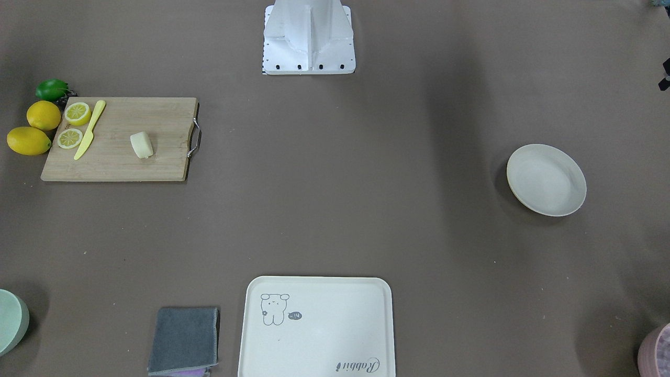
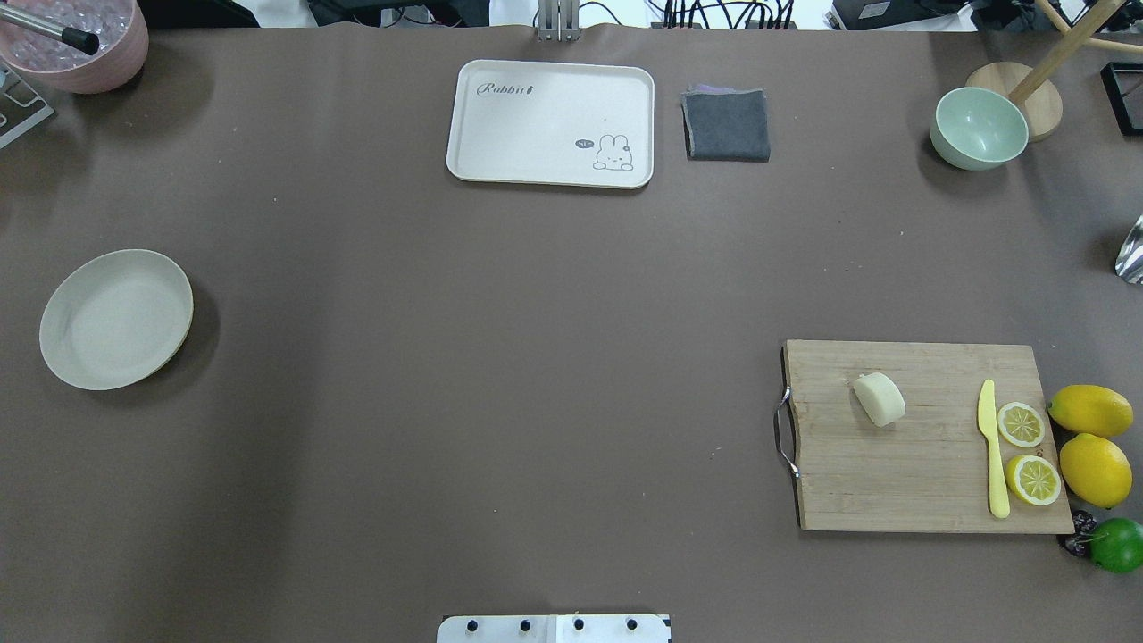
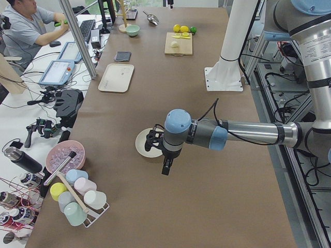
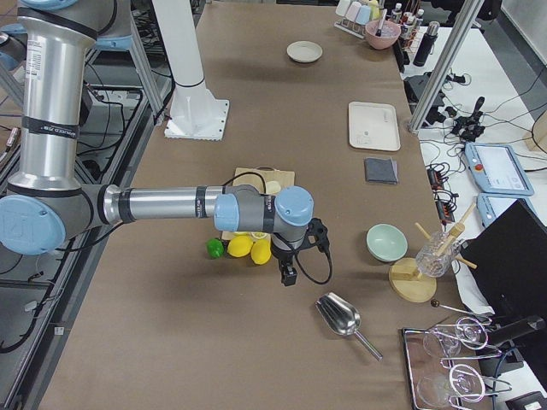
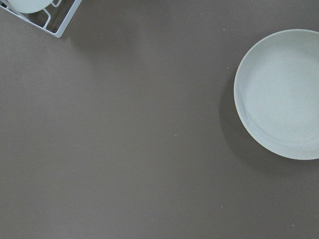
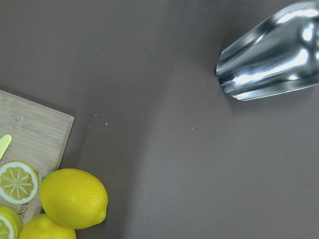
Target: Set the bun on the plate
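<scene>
The robot's left gripper will next move to the plate's rim [image 1: 584, 176] [image 5: 235, 92] on the side facing away from the cutting board and close there.
The bun [image 2: 879, 398], a small pale cream lump, lies on the wooden cutting board [image 2: 920, 464] at the table's right in the overhead view; it also shows in the front view as the bun [image 1: 141, 144]. The plate [image 2: 116, 319], round and off-white, sits bare at the far left, and fills the right side of the left wrist view as the plate [image 5: 284, 94]. My left gripper [image 3: 165, 169] hangs just beside the plate [image 3: 143, 143]. My right gripper [image 4: 289, 276] hovers past the lemons, off the board's outer end. I cannot tell whether either is open or shut.
On the board lie a yellow knife [image 2: 993, 446] and two lemon halves [image 2: 1021, 424]; whole lemons [image 2: 1094, 469] and a lime [image 2: 1116, 544] lie beside it. A cream tray [image 2: 551, 123], grey cloth [image 2: 727, 124], mint bowl [image 2: 978, 128] and metal scoop [image 6: 269, 52] line the far and right sides.
</scene>
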`<state>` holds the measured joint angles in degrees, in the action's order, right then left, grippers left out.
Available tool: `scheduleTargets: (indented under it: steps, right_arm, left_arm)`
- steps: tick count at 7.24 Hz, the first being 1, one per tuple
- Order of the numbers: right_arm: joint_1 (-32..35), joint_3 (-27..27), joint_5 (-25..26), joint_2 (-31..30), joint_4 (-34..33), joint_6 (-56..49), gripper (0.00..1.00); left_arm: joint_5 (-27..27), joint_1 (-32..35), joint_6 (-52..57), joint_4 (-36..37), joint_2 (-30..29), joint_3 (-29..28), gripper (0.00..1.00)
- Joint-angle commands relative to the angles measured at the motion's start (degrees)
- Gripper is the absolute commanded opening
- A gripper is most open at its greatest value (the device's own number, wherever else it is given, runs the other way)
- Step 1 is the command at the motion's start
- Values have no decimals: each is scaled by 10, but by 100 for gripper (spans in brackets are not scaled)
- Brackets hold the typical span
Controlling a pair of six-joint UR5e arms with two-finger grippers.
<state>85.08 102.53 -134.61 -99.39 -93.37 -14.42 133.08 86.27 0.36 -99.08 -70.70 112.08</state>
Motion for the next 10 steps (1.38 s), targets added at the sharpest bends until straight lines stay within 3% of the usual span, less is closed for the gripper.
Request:
scheduleTargets:
  steps: [1,8,10]
  right_arm:
    - [0,0,0,0,0,0,100]
    - [-1,0,-14,2,1,-5,100]
    - [-1,2,-13,2,1,-7,100]
  left_arm:
    - [-1,2,2,31,8,16,98]
    - [1,13,-15,26,15,22,98]
    - [2,12,-26,15,10,0,98]
